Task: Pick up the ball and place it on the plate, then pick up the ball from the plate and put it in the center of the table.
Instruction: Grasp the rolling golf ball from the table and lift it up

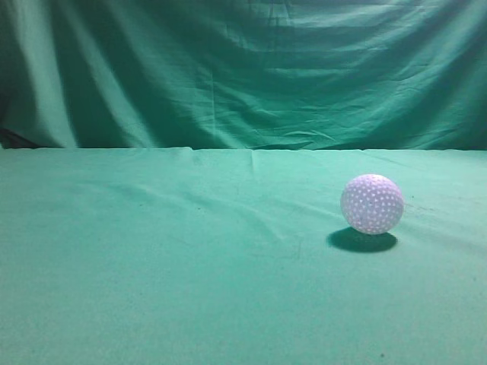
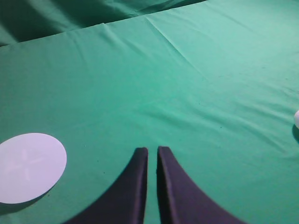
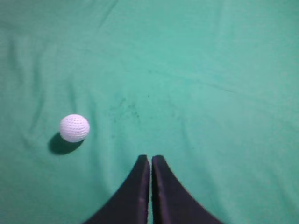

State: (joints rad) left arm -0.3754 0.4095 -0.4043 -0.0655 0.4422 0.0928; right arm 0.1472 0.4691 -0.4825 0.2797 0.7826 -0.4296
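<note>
The robot's right gripper should next go to the small white dimpled ball on the teal-green table and close around the ball's middle [image 1: 372,204] [image 3: 74,128].
The small white dimpled ball [image 1: 372,204] rests on the teal-green table [image 1: 190,266], right of the middle in the exterior view. In the right wrist view the ball [image 3: 74,128] lies ahead and to the left of my right gripper [image 3: 150,159], which is shut and empty above the cloth. A sliver of the ball [image 2: 296,119] shows at the right edge of the left wrist view. The white round plate [image 2: 29,166] lies flat on the cloth to the left of my left gripper [image 2: 152,150], which is shut and empty. The plate and both grippers are out of the exterior view.
A draped green curtain [image 1: 243,72] hangs behind the table's far edge. The cloth on the table is slightly wrinkled, with a crease [image 2: 177,51] running across it.
</note>
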